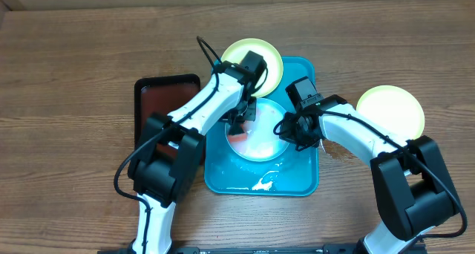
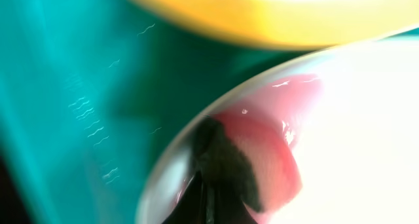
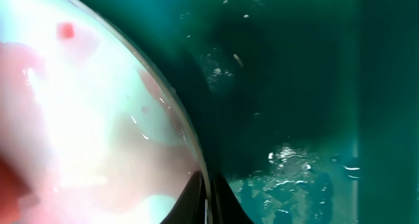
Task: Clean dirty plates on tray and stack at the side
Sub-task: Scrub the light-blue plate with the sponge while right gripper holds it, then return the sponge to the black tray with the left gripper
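Next, I let go of the pink sponge with my left gripper near the middle of the black tray's brown-red inside [image 1: 174, 133].
The light-blue-rimmed plate [image 1: 261, 144] lies in the turquoise tray [image 1: 297, 181], with red smears on its white centre. My left gripper [image 1: 240, 125] is over the plate's left part, shut on a pink sponge with a dark face [image 2: 226, 162] that presses on the plate [image 2: 366, 119]. My right gripper [image 1: 286, 131] is shut on the plate's right rim [image 3: 190, 139], one finger on each side. One yellow-green plate [image 1: 252, 55] sits at the tray's far edge and shows in the left wrist view [image 2: 275, 14]. The other yellow-green plate [image 1: 391, 109] lies on the table to the right.
A smaller black tray with a brown-red inside [image 1: 167, 98] lies left of the turquoise tray. Water and white foam [image 1: 263, 181] sit on the tray floor near its front edge, and wet drops show in the right wrist view [image 3: 288, 165]. The table is brown wood.
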Available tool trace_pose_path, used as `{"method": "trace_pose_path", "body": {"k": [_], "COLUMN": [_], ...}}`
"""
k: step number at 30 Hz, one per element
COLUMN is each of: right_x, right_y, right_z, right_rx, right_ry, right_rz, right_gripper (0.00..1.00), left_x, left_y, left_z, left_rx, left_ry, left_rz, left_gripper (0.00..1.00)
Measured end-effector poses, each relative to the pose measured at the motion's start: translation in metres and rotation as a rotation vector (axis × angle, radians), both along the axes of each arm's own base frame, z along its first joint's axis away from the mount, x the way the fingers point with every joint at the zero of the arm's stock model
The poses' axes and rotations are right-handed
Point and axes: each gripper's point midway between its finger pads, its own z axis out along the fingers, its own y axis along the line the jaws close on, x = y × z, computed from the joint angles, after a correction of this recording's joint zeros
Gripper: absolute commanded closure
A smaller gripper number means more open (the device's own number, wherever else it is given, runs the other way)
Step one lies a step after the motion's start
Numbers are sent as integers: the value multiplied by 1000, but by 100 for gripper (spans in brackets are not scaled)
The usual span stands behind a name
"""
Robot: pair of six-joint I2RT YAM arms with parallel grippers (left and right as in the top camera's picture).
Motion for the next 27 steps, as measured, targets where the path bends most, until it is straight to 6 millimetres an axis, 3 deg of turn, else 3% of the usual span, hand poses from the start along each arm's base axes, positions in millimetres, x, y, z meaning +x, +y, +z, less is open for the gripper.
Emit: {"method": "trace_pose_path", "body": {"k": [5,10,13,21,27], "right_x": [1,1,0,-1,0], "right_y": [-3,-4,-7,-10,-10], "right_z": [0,1,0,0,1], "right_rx": [-5,-8,-18,-24,-24], "right_ry": [1,1,7,13,12], "right_rz": [-14,-15,-23,-28,-28], "right_gripper": [96,96,96,96,96], "left_x": [17,-4,-20,-37,-45], "left_y": [-52,-96,-113,-107,-63], "left_z": [9,8,3,-2,2], "left_rx": [-273,-411,-443,-428,-226], "left_ry": [-42,18,62,156,190], "left_rz": [-47,-131,-168,-145,-61], "left_gripper": [96,96,96,96,96]}}
